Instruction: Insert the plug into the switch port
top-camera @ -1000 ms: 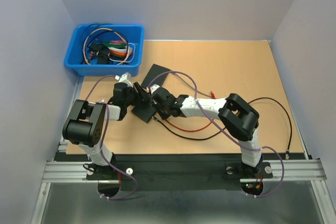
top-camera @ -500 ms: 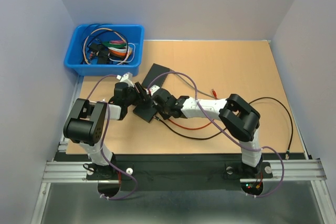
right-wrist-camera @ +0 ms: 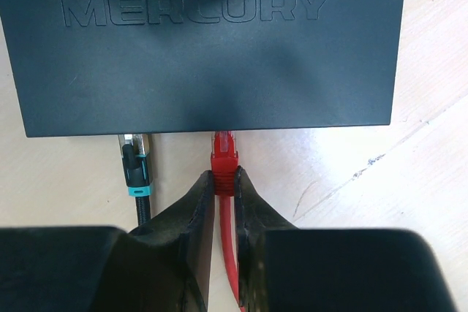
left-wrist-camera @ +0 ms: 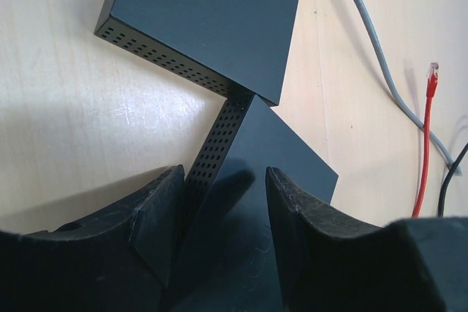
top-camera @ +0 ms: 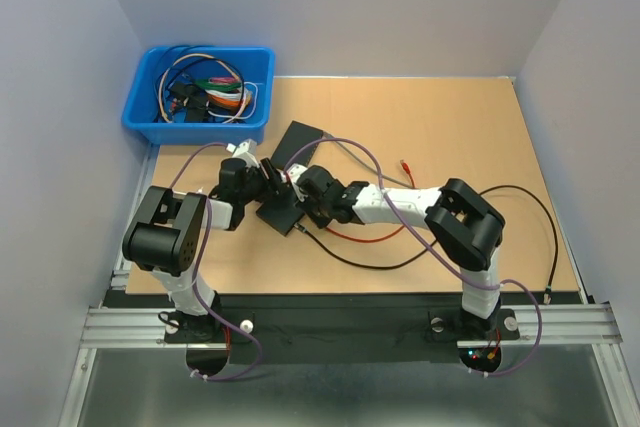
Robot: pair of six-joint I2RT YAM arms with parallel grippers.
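Note:
Next, my right gripper lets go of the red plug at the port side of the black switch, beside the black cable's plug.
The black switch (right-wrist-camera: 212,42), marked MERCURY, lies on the table left of centre in the top view (top-camera: 278,211). My right gripper (right-wrist-camera: 223,180) is shut on the red plug (right-wrist-camera: 224,157). The plug's tip sits at the switch's front edge, at a port. A black cable plug (right-wrist-camera: 136,166) with a teal ring sits in the port to its left. My left gripper (left-wrist-camera: 223,210) is closed on the far corner of the switch (left-wrist-camera: 256,180), one finger (left-wrist-camera: 157,217) against its perforated side. In the top view both grippers meet at the switch, the left (top-camera: 268,183) and the right (top-camera: 308,203).
A second dark box (top-camera: 297,139) lies just beyond the switch, touching its corner (left-wrist-camera: 212,12). A grey cable (left-wrist-camera: 373,49) and the red cable's free plug (top-camera: 404,163) lie to the right. A black cable (top-camera: 520,197) loops by the right arm. A blue bin (top-camera: 150,125) of cables stands back left.
My right gripper has moved slightly right with the red plug. The left gripper and the switch have shifted a little with it.

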